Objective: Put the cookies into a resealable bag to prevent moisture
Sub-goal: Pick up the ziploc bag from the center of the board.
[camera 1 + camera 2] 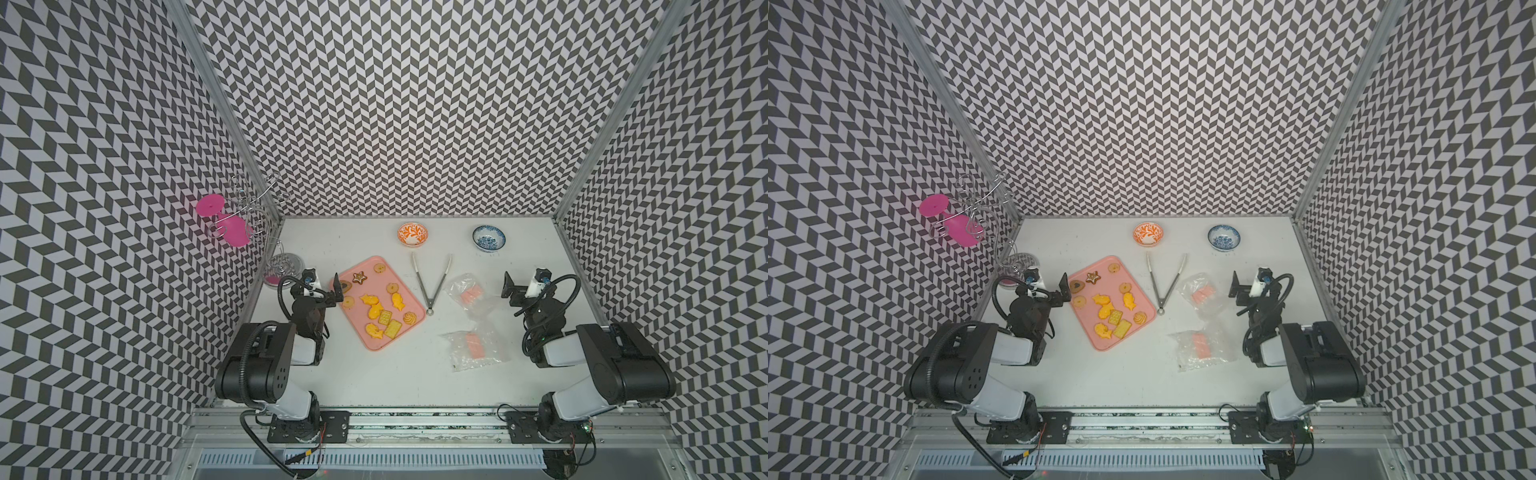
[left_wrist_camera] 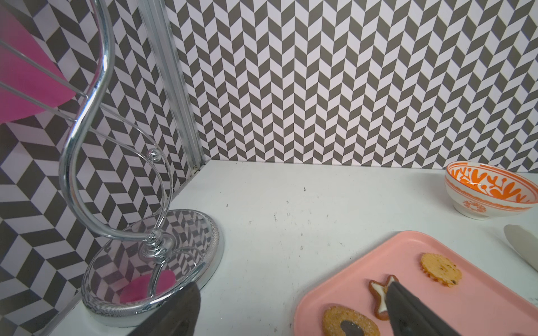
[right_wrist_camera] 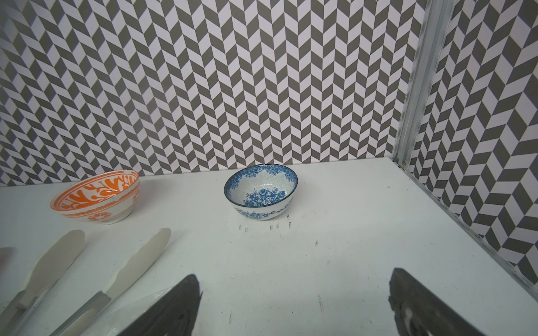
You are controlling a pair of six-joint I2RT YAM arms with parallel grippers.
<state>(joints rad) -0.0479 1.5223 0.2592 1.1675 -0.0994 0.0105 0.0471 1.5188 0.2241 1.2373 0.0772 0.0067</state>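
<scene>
My right gripper is going to close on the farther resealable bag's opening edge (image 1: 487, 304), the edge away from the tongs.
The cookies (image 1: 378, 311) lie spread on a pink tray (image 1: 365, 272) left of centre in both top views: yellow fish, square crackers, round ones and a brown star (image 2: 378, 296). Two clear resealable bags with orange strips lie flat on the right, one farther back (image 1: 467, 293) and one nearer (image 1: 476, 345). My left gripper (image 1: 336, 289) is open at the tray's left edge, one finger over the star, as the left wrist view (image 2: 292, 288) shows. My right gripper (image 1: 509, 286) is open just right of the farther bag and holds nothing (image 3: 294, 276).
Metal tongs (image 1: 420, 278) lie open in a V between tray and bags. An orange bowl (image 1: 412, 233) and a blue bowl (image 1: 489, 238) stand at the back. A chrome wire rack (image 1: 257, 216) holding a pink glass (image 1: 232, 228) stands at the back left corner.
</scene>
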